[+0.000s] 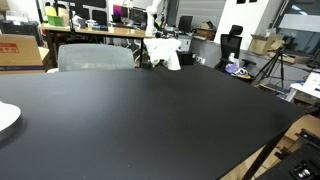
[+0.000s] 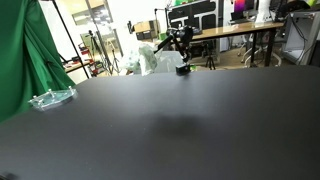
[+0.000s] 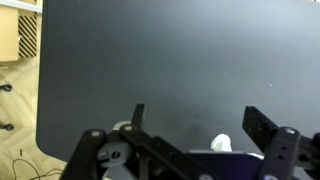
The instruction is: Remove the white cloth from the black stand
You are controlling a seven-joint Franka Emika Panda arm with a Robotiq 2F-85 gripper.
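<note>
I should next lower my gripper to the white cloth's top corner (image 1: 176, 43) (image 3: 221, 144) and close it there, because the cloth has to come off the black stand.
The white cloth (image 1: 166, 53) hangs on the black stand (image 1: 147, 58) at the far edge of the black table. In an exterior view the stand's dark base (image 2: 184, 69) sits on the table edge, with my gripper (image 2: 177, 40) out of view. In the wrist view my gripper (image 3: 200, 116) is open, its two black fingers spread wide over the bare table top. A small piece of the white cloth (image 3: 221, 144) shows low between the fingers, close to the palm. I cannot tell whether the fingers touch it.
The black table (image 1: 150, 120) fills both exterior views. A grey chair (image 1: 95, 57) stands behind its far edge. A white plate (image 1: 6, 117) lies at one side, and a clear plastic item (image 2: 50, 98) at a corner. A green curtain (image 2: 25, 50) hangs nearby, with desks behind.
</note>
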